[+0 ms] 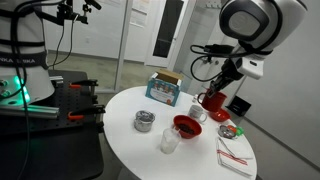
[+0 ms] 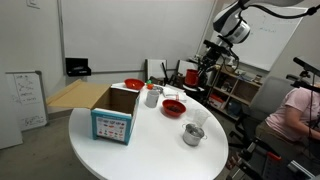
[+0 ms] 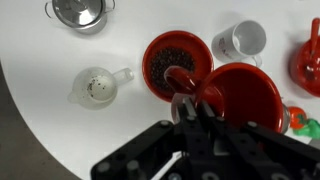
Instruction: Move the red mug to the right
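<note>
The robot's gripper should release the red mug on the table (image 1: 199,156) between the clear measuring cup and the napkin. The red mug is still lifted above the table.
The red mug (image 3: 245,95) hangs in my gripper (image 3: 190,108), lifted above the round white table (image 3: 40,120). The fingers are shut on its rim by the handle. In an exterior view the red mug (image 1: 212,101) is held under the gripper (image 1: 214,94), just above and beside the white mug (image 1: 197,113). In the wrist view it partly overlaps the shallow red bowl (image 3: 178,60). In an exterior view the gripper (image 2: 196,74) hovers past the table's far edge, and the mug is clearly seen in its grip there.
White mug (image 3: 240,40), clear measuring cup (image 3: 97,87) and metal pot (image 3: 80,12) stand on the table. A blue box (image 1: 165,90) stands at the back. A red dish (image 1: 217,113) and a napkin (image 1: 235,155) lie near the table's edge.
</note>
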